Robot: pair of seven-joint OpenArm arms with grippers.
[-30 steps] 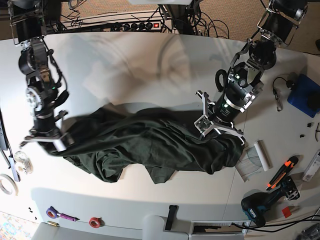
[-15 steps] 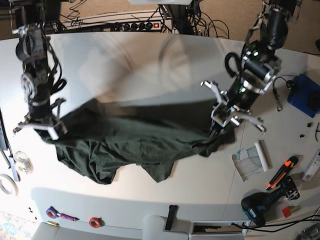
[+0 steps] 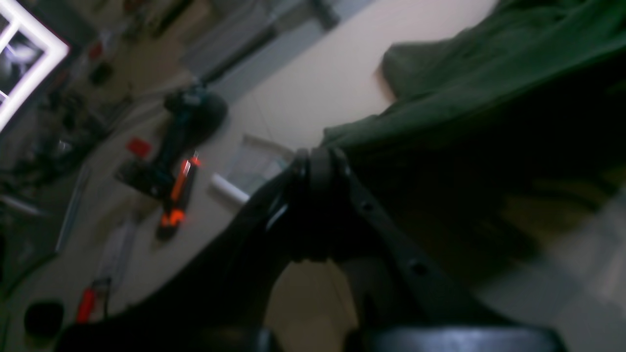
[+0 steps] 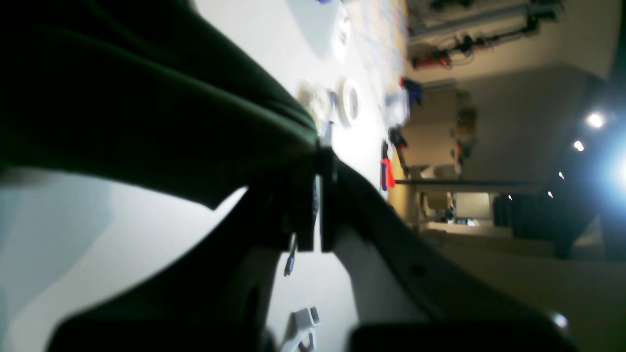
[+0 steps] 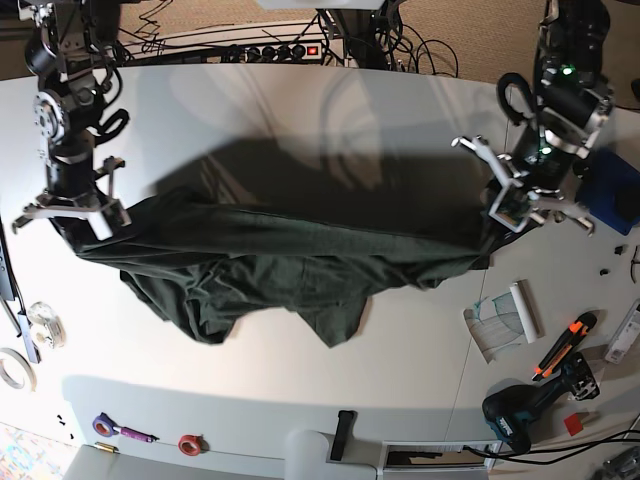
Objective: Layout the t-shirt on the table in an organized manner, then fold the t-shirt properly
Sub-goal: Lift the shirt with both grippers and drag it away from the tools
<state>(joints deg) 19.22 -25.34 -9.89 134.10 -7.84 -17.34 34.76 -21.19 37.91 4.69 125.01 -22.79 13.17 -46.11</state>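
Observation:
My left gripper is going to lose its end of the t-shirt while its fingers are still closed, and the cloth will drop on the white table [image 5: 452, 116] near the black cables.
A dark green t-shirt [image 5: 270, 265] hangs stretched between my two grippers, its lower part sagging in folds onto the white table [image 5: 300, 110]. At the base view's right, the left gripper [image 5: 497, 224] is shut on one end of the cloth; the left wrist view has its fingertips [image 3: 315, 164] pinching the shirt edge [image 3: 440, 112]. The right gripper [image 5: 82, 222], at the base view's left, is shut on the other end. In the right wrist view its fingers [image 4: 318, 161] clamp the green fabric [image 4: 146, 112], lifted above the table.
Right of the shirt lie a clear roll [image 5: 505, 315], an orange cutter [image 5: 565, 340], a teal drill [image 5: 525, 405] and a blue box [image 5: 612, 190]. Tape rolls [image 5: 15, 365] sit at the left edge. A purple marker [image 5: 120, 430] and a red ring [image 5: 190, 443] lie near the front.
Both grippers moved apart and toward the table's far side, pulling the shirt taut between them and lifting its upper edge. The bunched cloth has spread wider.

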